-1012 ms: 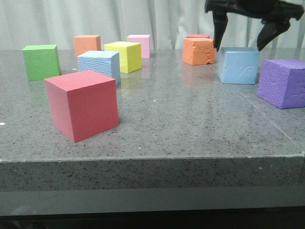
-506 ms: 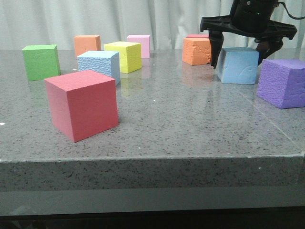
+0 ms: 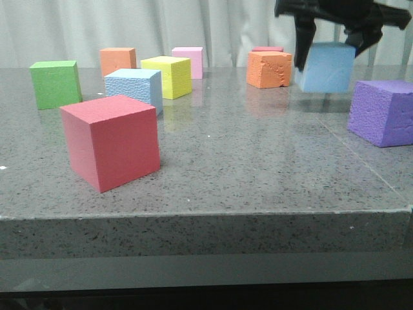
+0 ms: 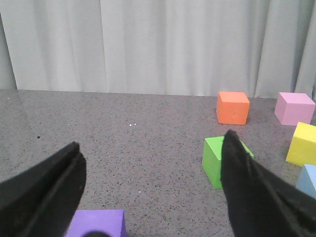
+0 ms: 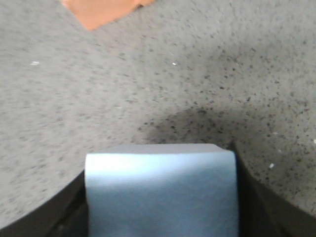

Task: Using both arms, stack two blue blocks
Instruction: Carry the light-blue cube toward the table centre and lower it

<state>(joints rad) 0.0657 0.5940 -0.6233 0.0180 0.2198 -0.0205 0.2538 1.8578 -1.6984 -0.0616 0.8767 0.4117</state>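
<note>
The robot's right gripper needs to release the smooth blue block on the bare table [image 3: 213, 123] next to the pebbly blue block.
The smooth blue block [image 3: 326, 68] hangs a little above the table at the back right, with my right gripper [image 3: 328, 55] shut on its sides. In the right wrist view this block [image 5: 160, 192] fills the gap between the dark fingers [image 5: 249, 197] of that gripper [image 5: 160, 202]. On the table at the left middle rests the pebbly blue block [image 3: 134, 87], and a corner of it [image 4: 308, 180] shows in the left wrist view. My left gripper [image 4: 152, 139] is open over a purple cube and holds nothing; the front view does not show it.
A red cube [image 3: 111, 141] stands near the front left. Green [image 3: 55, 83], orange [image 3: 118, 61], yellow [image 3: 168, 76] and pink [image 3: 188, 61] cubes lie behind it. An orange cube [image 3: 269, 69] and a purple cube [image 3: 384, 112] flank the lifted block. Another purple cube [image 4: 98, 222] lies under the left gripper.
The right gripper came down around the smooth blue block, shut on it, and has raised it off the table. The other cubes stayed put.
</note>
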